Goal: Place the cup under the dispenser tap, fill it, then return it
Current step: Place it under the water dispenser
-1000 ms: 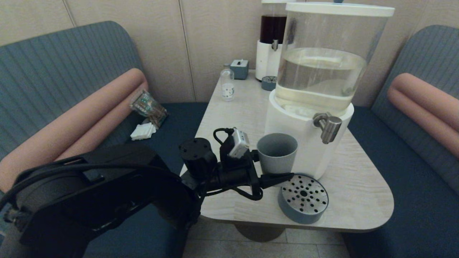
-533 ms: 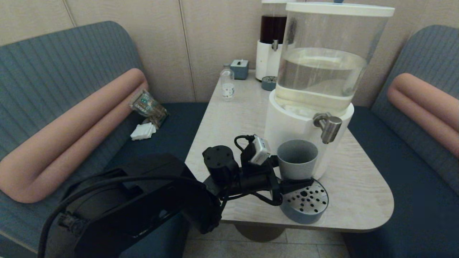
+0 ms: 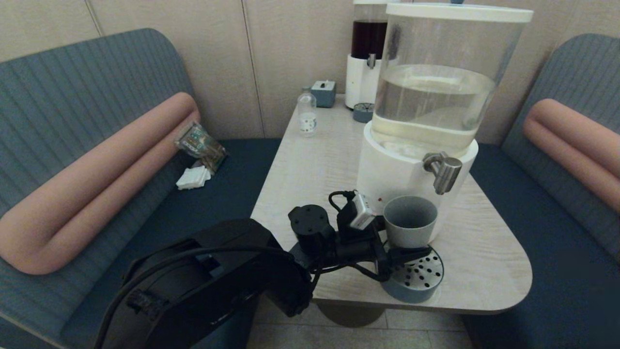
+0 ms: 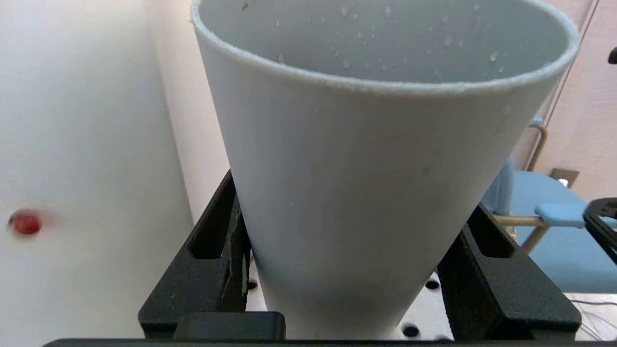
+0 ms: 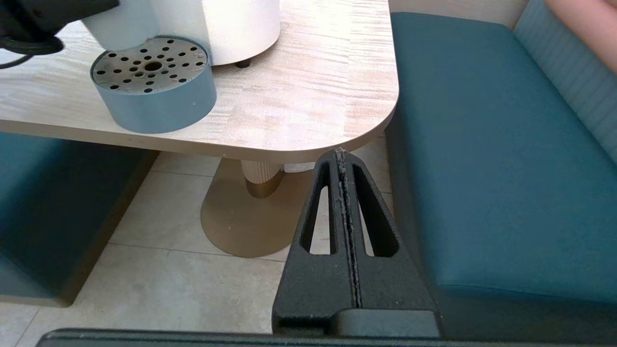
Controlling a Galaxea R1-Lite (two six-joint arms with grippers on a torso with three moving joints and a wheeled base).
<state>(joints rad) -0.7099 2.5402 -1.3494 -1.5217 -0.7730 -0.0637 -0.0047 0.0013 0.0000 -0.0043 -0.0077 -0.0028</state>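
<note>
The grey-blue cup will go down from my left gripper onto the back part of the perforated drip tray [image 3: 416, 256].
The grey-blue cup [image 3: 409, 220] is upright in my left gripper [image 3: 410, 245], which is shut on its lower wall. In the left wrist view the black fingers [image 4: 217, 260] press both sides of the cup [image 4: 376, 183], and water drops cling to its inside. The cup is over the perforated drip tray [image 3: 416, 281], against the white base of the clear-tank dispenser [image 3: 436, 97]. Its rim is below and slightly left of the steel dispenser tap [image 3: 443, 170]. I cannot tell whether the cup rests on the tray. My right gripper [image 5: 341, 154] is shut and empty, low beside the table's corner.
At the table's [image 3: 310, 160] far end stand a dark-liquid dispenser [image 3: 368, 53], a small clear bottle [image 3: 307, 116], a blue box [image 3: 323, 93] and a small drip tray [image 3: 362, 112]. Blue benches flank the table. A packet [image 3: 201, 143] lies on the left seat.
My left gripper has carried the cup to the right and slightly down, from beside the dispenser's base to over the drip tray, closer to the tap. The right arm has not moved.
</note>
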